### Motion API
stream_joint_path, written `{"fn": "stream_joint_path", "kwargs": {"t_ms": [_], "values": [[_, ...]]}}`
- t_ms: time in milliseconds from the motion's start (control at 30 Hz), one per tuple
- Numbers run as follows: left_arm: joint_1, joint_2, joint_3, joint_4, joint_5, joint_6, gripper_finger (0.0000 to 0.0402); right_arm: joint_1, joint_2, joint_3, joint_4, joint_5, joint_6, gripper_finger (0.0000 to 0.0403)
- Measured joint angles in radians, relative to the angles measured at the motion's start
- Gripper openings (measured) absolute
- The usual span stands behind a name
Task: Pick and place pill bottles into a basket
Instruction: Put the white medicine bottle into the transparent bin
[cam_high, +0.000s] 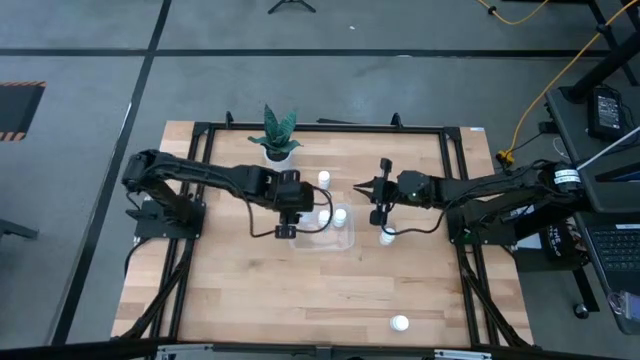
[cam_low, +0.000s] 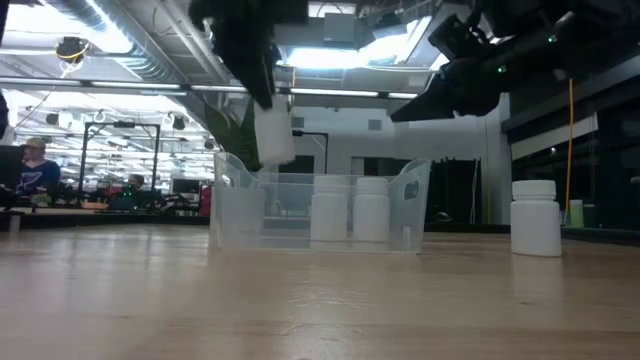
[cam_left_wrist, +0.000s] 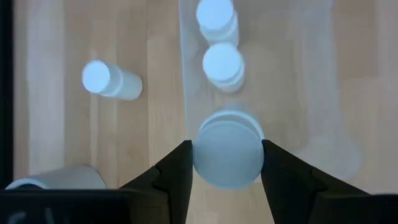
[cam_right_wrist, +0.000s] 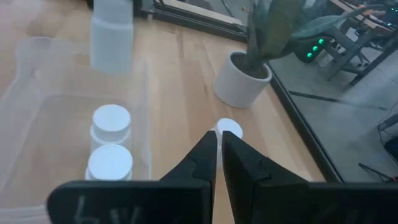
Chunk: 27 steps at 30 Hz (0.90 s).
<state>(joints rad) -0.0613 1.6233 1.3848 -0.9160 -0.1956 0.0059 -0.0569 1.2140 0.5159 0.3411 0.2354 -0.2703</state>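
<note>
The robot's left gripper will release the white pill bottle, now held above the basket's wall, on the bottom of the basket beside the two upright white bottles (cam_high: 310, 221) (cam_left_wrist: 229, 121).
My left gripper (cam_high: 287, 222) is shut on a white pill bottle (cam_low: 272, 135) and holds it above the left wall of the clear basket (cam_high: 345, 243). Two white bottles (cam_high: 325, 215) (cam_high: 341, 215) stand upright on the basket's floor. My right gripper (cam_high: 359, 187) hangs shut and empty above the table, right of the basket and pointing toward its far side. Another bottle (cam_high: 324, 180) stands upright on the table beyond the basket; it also shows just past my right fingers (cam_right_wrist: 230, 129). My left gripper pinches the bottle's upper part (cam_left_wrist: 228, 154) between its two fingers, one on each side of the round top. The fingers (cam_left_wrist: 177, 171) come from above, pointing down. The bottle hangs nearly upright below them, lifted clear over the basket's left wall (cam_low: 228, 200).
A white pot with a green plant (cam_high: 276, 148) stands at the far side, left of the basket. One bottle (cam_high: 388, 236) stands right of the basket, another (cam_high: 400, 323) near the front edge. Bare wooden tabletop lies on the near side.
</note>
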Motion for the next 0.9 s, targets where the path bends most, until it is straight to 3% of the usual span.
{"fn": "stream_joint_path", "kwargs": {"t_ms": [600, 900], "values": [[0.000, 0.162, 0.000, 0.030, -0.029, 0.035, 0.0154, -0.038, 0.000, 0.000, -0.002, -0.002, 0.000, 0.0030], [0.000, 0.177, 0.000, 0.062, -0.036, 0.045, 0.0154, -0.038, 0.000, 0.000, -0.002, -0.003, 0.000, 0.0030]]}}
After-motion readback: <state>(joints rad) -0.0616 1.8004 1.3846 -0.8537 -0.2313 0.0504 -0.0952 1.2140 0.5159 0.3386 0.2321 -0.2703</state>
